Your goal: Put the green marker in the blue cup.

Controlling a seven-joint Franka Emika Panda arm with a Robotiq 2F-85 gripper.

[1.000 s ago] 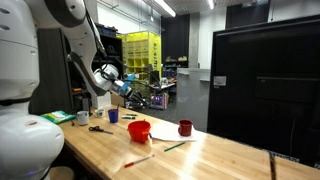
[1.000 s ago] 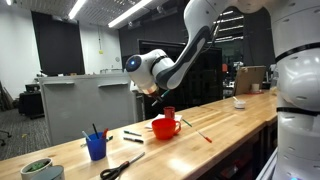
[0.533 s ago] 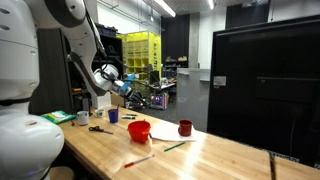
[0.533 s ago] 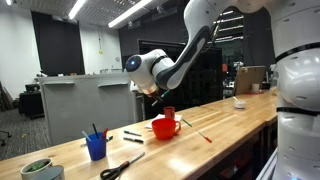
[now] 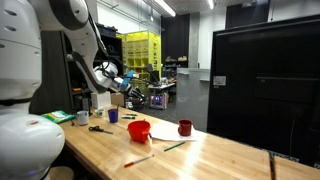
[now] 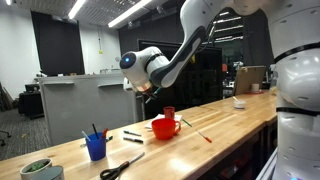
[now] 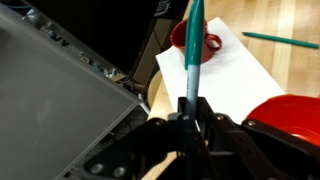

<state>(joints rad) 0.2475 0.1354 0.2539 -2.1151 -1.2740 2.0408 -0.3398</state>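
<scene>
The green marker will drop among the pens standing in the blue cup [image 5: 113,113] near the scissors. The marker is still high above the wooden table.
My gripper [image 7: 192,108] is shut on the green marker [image 7: 193,45], a slim teal-green pen that sticks out past the fingertips. In both exterior views the gripper [image 5: 128,85] [image 6: 147,92] hangs high above the wooden table. The blue cup [image 5: 113,116] [image 6: 96,147] stands on the table with some pens in it, apart from the gripper and below it. The cup is out of the wrist view.
A red bowl [image 5: 139,130] [image 6: 165,127] [image 7: 295,115] and a dark red cup [image 5: 185,128] [image 7: 208,42] stand by a white paper [image 7: 235,75]. A second green pen [image 5: 175,146] [image 7: 282,40] and an orange marker [image 5: 138,159] lie on the table. Scissors [image 6: 122,166] lie near the blue cup.
The arm has shifted a little sideways with the marker still in the jaws. Nothing on the table has moved.
</scene>
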